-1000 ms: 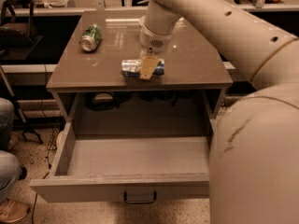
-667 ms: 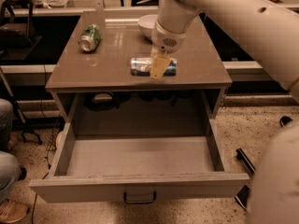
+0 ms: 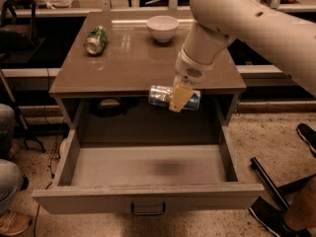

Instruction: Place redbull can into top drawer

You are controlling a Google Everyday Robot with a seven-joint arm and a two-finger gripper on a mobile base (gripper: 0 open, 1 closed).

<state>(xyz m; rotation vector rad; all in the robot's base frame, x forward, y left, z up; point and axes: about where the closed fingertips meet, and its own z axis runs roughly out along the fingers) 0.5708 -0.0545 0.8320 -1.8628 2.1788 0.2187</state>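
Note:
My gripper needs to release the redbull can, now held in the air above the drawer, on the middle of the drawer's bottom (image 3: 154, 141), slightly toward the counter.
The redbull can (image 3: 162, 96), blue and silver, lies on its side in my gripper (image 3: 179, 98). The gripper is shut on it and holds it in the air just past the counter's front edge, above the back of the top drawer (image 3: 148, 195). The drawer is pulled fully out, and a shadow falls on its floor under the can. My white arm (image 3: 232, 19) comes in from the upper right.
A green can (image 3: 96, 39) lies on its side at the counter's left. A white bowl (image 3: 162, 27) stands at the counter's back middle. A person's legs and shoe are at the left edge, another shoe and chair legs at the lower right.
The gripper has lifted the redbull can off the counter top and carried it forward, past the front edge and over the open drawer. My arm has shifted, uncovering the white bowl.

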